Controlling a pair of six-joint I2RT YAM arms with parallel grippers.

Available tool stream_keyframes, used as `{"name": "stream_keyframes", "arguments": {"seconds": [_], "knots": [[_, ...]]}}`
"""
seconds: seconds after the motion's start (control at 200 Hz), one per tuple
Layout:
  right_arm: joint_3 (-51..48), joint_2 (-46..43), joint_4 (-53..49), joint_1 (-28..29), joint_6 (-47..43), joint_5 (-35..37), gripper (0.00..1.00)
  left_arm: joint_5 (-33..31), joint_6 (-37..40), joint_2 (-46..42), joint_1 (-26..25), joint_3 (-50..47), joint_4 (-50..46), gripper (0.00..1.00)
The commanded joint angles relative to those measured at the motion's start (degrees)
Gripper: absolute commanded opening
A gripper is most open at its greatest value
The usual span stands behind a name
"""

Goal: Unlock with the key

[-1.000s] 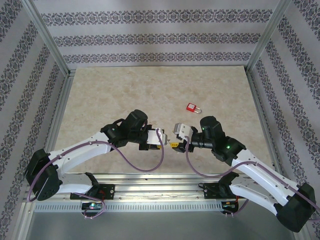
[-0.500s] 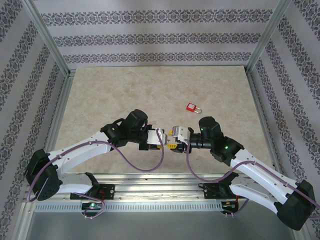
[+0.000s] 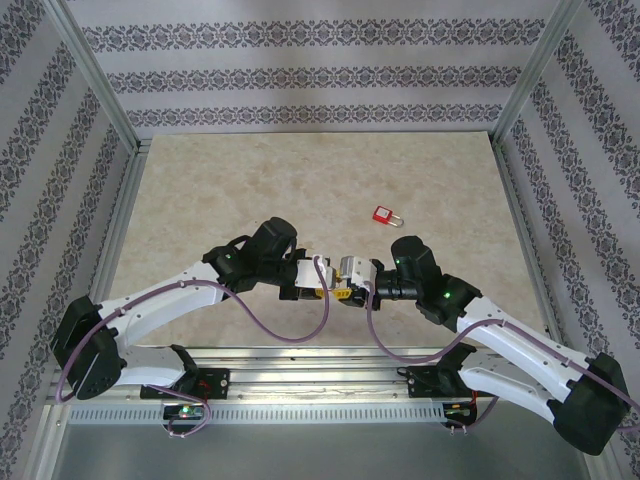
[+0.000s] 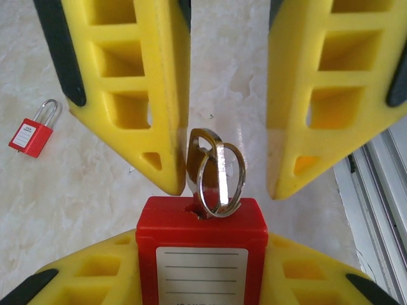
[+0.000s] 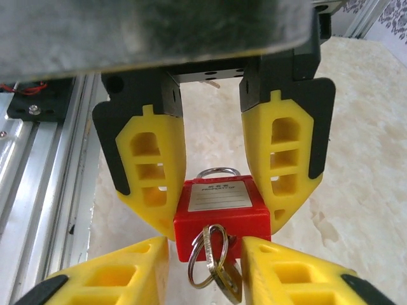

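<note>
The shackle points into the palm of my left gripper, so my right gripper needs to turn, grab the padlock across its label (image 5: 220, 198), and free my left gripper for the shackle.
A red padlock (image 4: 201, 225) with a white label sits clamped between the yellow fingers of my left gripper (image 4: 201, 254), well above the table near its front edge (image 3: 322, 278). A silver key (image 4: 202, 159) on a split ring (image 4: 224, 181) sticks out of the padlock's base (image 5: 219, 219). My right gripper (image 5: 205, 254) faces it head-on (image 3: 347, 282), one finger on each side of the key (image 5: 224, 283). A gap still shows between key and fingers, wider on one side. The shackle (image 5: 216, 171) points away behind the body.
A second red padlock (image 3: 385, 215) lies loose on the marble tabletop (image 3: 250, 190), farther back and to the right, but at the left in the left wrist view (image 4: 32, 135). An aluminium rail (image 5: 38, 190) runs along the near edge. Patterned walls close off three sides.
My right gripper has moved left up to the held padlock, and its jaws have narrowed around the key. The left arm has stayed put with its grip unchanged.
</note>
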Motion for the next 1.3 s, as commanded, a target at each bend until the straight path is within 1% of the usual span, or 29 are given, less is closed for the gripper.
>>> {"name": "stream_keyframes", "arguments": {"seconds": [0.0, 0.06, 0.095, 0.23, 0.28, 0.345, 0.49, 0.565, 0.62, 0.654, 0.759, 0.814, 0.894, 0.949, 1.074, 1.164, 1.249, 1.299], "knots": [[-0.3, 0.1, 1.7, 0.9, 0.5, -1.2, 0.28, 1.8, 0.3, 0.3, 0.5, 1.9, -0.5, 0.0], [-0.2, 0.0, 1.7, 0.9, 1.0, -1.4, 0.26, 1.7, 0.6, 0.4, 0.6, 1.9, -0.7, 0.0], [-0.1, 0.0, 1.7, 0.9, 1.4, -1.5, 0.23, 1.6, 0.6, 0.5, 0.5, 1.8, -0.6, 0.0], [-0.2, 0.4, 1.5, 1.0, 2.9, -1.8, 0.07, 0.9, 0.3, 0.1, 0.5, 1.1, 1.4, 0.0], [-0.2, 0.7, 1.6, 0.9, 4.1, -1.9, 0.05, 0.0, 0.2, -0.3, 0.3, 0.4, 3.0, 0.0], [-0.4, 1.1, 2.6, 0.9, 6.9, -1.7, 0.03, -2.7, 0.2, -1.2, -0.4, -1.3, 6.9, 0.0], [-0.9, 1.8, 6.3, 0.9, 14.3, -2.0, 0.01, -7.8, 0.3, -3.1, -2.3, -5.5, 15.4, 0.0], [-1.7, 1.8, 8.8, 0.9, 18.6, -2.0, 0.05, -10.3, 0.7, -3.4, -3.1, -6.7, 17.9, 0.0], [-2.1, 1.5, 9.3, 0.9, 19.8, -2.5, 0.08, -10.7, 0.6, -3.7, -3.2, -7.2, 19.0, 0.0], [-2.5, 1.2, 9.5, 0.9, 20.5, -2.4, 0.12, -10.6, 0.5, -3.8, -3.2, -7.1, 19.0, 0.0], [-3.4, -0.9, 9.2, 0.8, 23.6, 0.3, 0.3, -10.3, 0.0, -3.6, -3.2, -6.4, 17.7, 0.0], [-3.8, -2.7, 8.5, 0.6, 26.0, 1.2, 0.44, -10.5, -0.1, -3.6, -3.2, -6.4, 17.6, 0.0], [-4.2, -5.0, 8.3, -0.7, 32.0, 2.1, 0.55, -10.7, 0.1, -3.5, -3.2, -6.7, 17.5, 0.0], [-4.3, -6.4, 7.9, -2.6, 38.2, 1.3, 0.61, -11.1, 0.1, -3.4, -3.2, -6.9, 17.7, 0.0], [-4.3, -7.5, 6.6, -8.5, 53.1, -0.2, 0.64, -11.8, -0.1, -3.4, -3.2, -7.4, 18.5, 0.0], [-3.6, -4.5, 6.1, -12.4, 64.1, -3.6, 0.63, -11.5, -0.2, -3.1, -3.1, -7.2, 18.6, 0.0], [-1.2, 0.8, 5.0, -13.3, 69.9, -7.3, 0.59, -11.2, 0.1, -2.9, -3.2, -6.9, 18.5, 0.0], [0.0, 3.6, 6.2, -13.1, 72.8, -9.3, 0.58, -10.9, 0.4, -2.6, -3.2, -6.6, 18.3, 0.0]]}}
